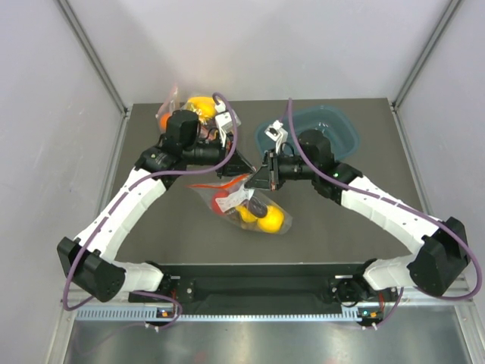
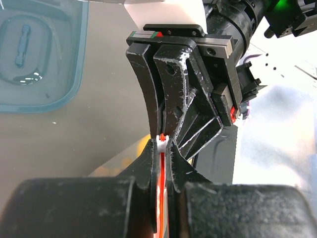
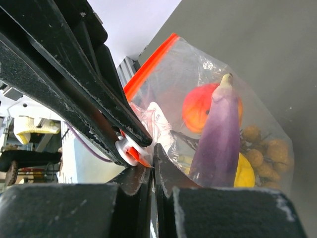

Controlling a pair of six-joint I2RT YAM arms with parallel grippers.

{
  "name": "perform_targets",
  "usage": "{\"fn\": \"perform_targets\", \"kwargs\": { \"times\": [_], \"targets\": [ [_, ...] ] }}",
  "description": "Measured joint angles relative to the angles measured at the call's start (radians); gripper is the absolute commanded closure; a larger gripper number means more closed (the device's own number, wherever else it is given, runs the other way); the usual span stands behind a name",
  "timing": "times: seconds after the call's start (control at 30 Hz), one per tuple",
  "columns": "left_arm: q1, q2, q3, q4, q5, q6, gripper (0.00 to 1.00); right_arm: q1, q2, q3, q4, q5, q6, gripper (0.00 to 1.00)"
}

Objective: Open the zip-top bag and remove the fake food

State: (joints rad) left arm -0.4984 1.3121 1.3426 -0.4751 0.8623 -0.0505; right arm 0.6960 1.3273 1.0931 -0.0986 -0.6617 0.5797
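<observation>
Only a short piece of the bag's red-orange strip sticks out past the white slider, so I should open my right gripper and grab the strip's end [image 3: 142, 158] before pulling.
The zip-top bag [image 1: 244, 206] lies mid-table, its red-orange zip strip [image 3: 148, 62] raised between both grippers. My left gripper [image 2: 163, 148] is shut on the strip at its white slider [image 3: 129, 150]. Tip to tip with it, my right gripper [image 3: 154, 159] is shut on the bag's edge right beside the slider. Through the plastic the fake food shows: a red tomato [image 3: 197, 108], a purple eggplant [image 3: 218, 136], a yellow piece [image 3: 246, 172] and a brown knobbly cluster [image 3: 270, 153]. In the top view the left gripper [image 1: 241, 171] and right gripper [image 1: 261, 180] meet above the bag.
A second clear bag [image 1: 193, 108] with yellow and orange fruit lies at the back left, behind the left arm. A teal plastic container [image 1: 333, 127] stands at the back right, also seen in the left wrist view as a teal tub [image 2: 44, 74].
</observation>
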Motion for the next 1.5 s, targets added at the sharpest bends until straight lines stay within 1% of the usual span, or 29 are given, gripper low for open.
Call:
{"fn": "perform_targets", "kwargs": {
  "times": [0.67, 1.0, 1.03, 1.07, 1.1, 1.17, 1.2, 1.3, 1.5],
  "targets": [
    [-0.002, -0.024, -0.04, -0.033, 0.002, 0.051, 1.0, -0.014, -0.086, -0.052, -0.006, 0.013, -0.003, 1.0],
    [-0.001, -0.038, -0.057, -0.033, -0.019, 0.053, 1.0, -0.053, -0.103, -0.054, -0.023, -0.003, -0.019, 1.0],
    [0.0, -0.042, -0.063, -0.029, -0.019, 0.051, 1.0, -0.057, -0.104, -0.055, -0.023, -0.01, -0.019, 0.98],
    [0.0, -0.046, -0.069, -0.025, -0.018, 0.046, 1.0, -0.059, -0.104, -0.057, -0.023, -0.016, -0.019, 0.93],
    [0.002, -0.049, -0.074, -0.025, -0.018, 0.041, 1.0, -0.061, -0.104, -0.059, -0.024, -0.021, -0.02, 0.78],
    [0.008, -0.058, -0.091, -0.025, -0.014, 0.024, 1.0, -0.069, -0.104, -0.06, -0.026, -0.026, -0.021, 0.59],
    [0.011, -0.061, -0.1, -0.024, -0.009, 0.014, 1.0, -0.076, -0.104, -0.06, -0.026, -0.029, -0.024, 0.46],
    [0.016, -0.062, -0.119, -0.015, 0.005, -0.023, 1.0, -0.086, -0.104, -0.056, -0.039, -0.039, -0.048, 0.4],
    [0.02, -0.064, -0.122, 0.022, 0.032, -0.075, 1.0, -0.086, -0.103, -0.018, -0.095, -0.052, -0.093, 0.39]
  ]
}}
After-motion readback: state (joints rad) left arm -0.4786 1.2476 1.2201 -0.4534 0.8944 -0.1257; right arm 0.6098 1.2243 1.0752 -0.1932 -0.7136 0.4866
